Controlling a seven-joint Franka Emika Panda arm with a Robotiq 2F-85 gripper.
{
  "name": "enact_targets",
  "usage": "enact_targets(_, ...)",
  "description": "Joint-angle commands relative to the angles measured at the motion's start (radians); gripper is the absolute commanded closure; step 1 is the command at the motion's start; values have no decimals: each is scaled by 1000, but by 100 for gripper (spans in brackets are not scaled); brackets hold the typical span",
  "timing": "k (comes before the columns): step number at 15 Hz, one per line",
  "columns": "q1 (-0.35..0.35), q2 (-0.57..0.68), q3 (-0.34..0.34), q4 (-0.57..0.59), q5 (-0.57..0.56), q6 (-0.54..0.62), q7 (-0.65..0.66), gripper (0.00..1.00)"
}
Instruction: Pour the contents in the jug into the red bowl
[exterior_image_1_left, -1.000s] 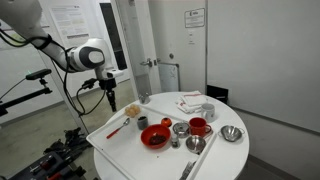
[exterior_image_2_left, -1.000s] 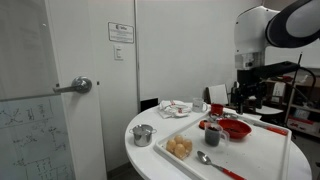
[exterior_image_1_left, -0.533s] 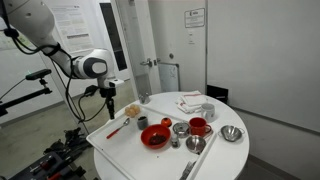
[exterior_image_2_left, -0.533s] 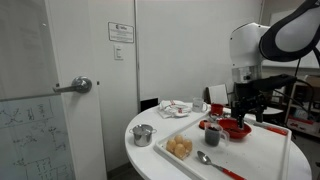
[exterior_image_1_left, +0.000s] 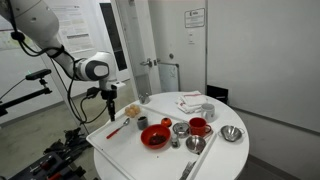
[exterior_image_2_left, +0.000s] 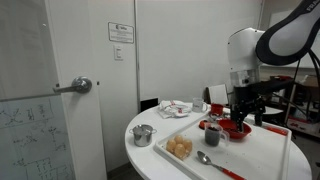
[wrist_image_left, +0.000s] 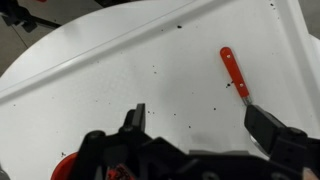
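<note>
The robot's gripper should next go to the dark jug beside the red bowl and close on the jug's handle (exterior_image_1_left: 137, 122).
The jug (exterior_image_1_left: 132, 110) is small and clear with dark bits inside; it stands between the eggs and the red bowl and also shows in an exterior view (exterior_image_2_left: 180, 148). The wide red bowl (exterior_image_1_left: 155, 137) sits mid-tray in both exterior views (exterior_image_2_left: 233, 128); a sliver of it shows in the wrist view (wrist_image_left: 62, 168). My gripper (exterior_image_1_left: 110, 112) hangs open and empty above the tray's edge, beside the jug and apart from it (exterior_image_2_left: 243, 108). In the wrist view the open jaws (wrist_image_left: 200, 120) frame bare white tray.
A red-handled spoon (wrist_image_left: 233, 72) lies on the white tray (exterior_image_1_left: 120, 145). A small red timer (exterior_image_1_left: 141, 123), metal cups (exterior_image_1_left: 180, 128), a red mug (exterior_image_1_left: 198, 126), a metal bowl (exterior_image_1_left: 232, 133) and a lidded metal pot (exterior_image_2_left: 143, 135) stand around.
The arm has come down and swung toward the tray; the gripper is lower and nearer the jug. The jaws stay open. No object has moved.
</note>
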Motion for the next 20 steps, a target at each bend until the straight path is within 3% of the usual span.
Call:
enact_targets(1, 60, 138, -63, 85, -70, 41, 83, 0)
enact_targets(7, 57, 265, -109, 182, -39, 36, 36, 0)
enact_targets(15, -28, 277, -77, 193, 17, 79, -340, 0)
enact_targets(19, 3, 268, -111, 185, 19, 63, -288, 0)
enact_targets(20, 33, 258, -127, 168, 8, 99, -225, 0)
